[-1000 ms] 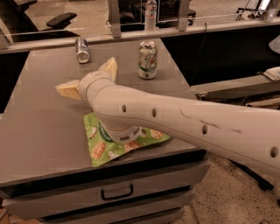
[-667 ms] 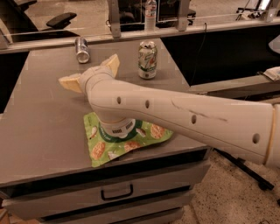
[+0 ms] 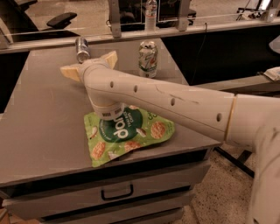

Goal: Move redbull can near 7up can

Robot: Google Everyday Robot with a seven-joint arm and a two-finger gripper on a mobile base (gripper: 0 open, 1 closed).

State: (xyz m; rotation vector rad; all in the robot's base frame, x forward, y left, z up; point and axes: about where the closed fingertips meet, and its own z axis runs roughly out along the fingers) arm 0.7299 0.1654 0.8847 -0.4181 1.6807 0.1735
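My gripper is going to close around the body [image 3: 83, 52] of the redbull can. Next, I do this because that can should go near the 7up can.
The redbull can [image 3: 82, 49] is slim and silver-grey and sits at the back of the table, left of centre; it looks tilted or lying with its shiny end toward the camera. The 7up can [image 3: 148, 59] stands upright at the back, white and green, to the right of the redbull can. My gripper [image 3: 89, 65] hovers over the table just in front of the redbull can, open and empty. Its two cream fingers [image 3: 70, 72] are spread apart. The arm reaches in from the right.
A green snack pouch [image 3: 131, 135] lies flat on the grey table [image 3: 39, 131] under the arm. The table has drawers at the front [image 3: 117, 192]. A clear bottle [image 3: 151, 13] and a railing stand behind the table.
The arm has reached farther back over the table, bringing the open gripper closer to the redbull can. The cans and the pouch have not moved.
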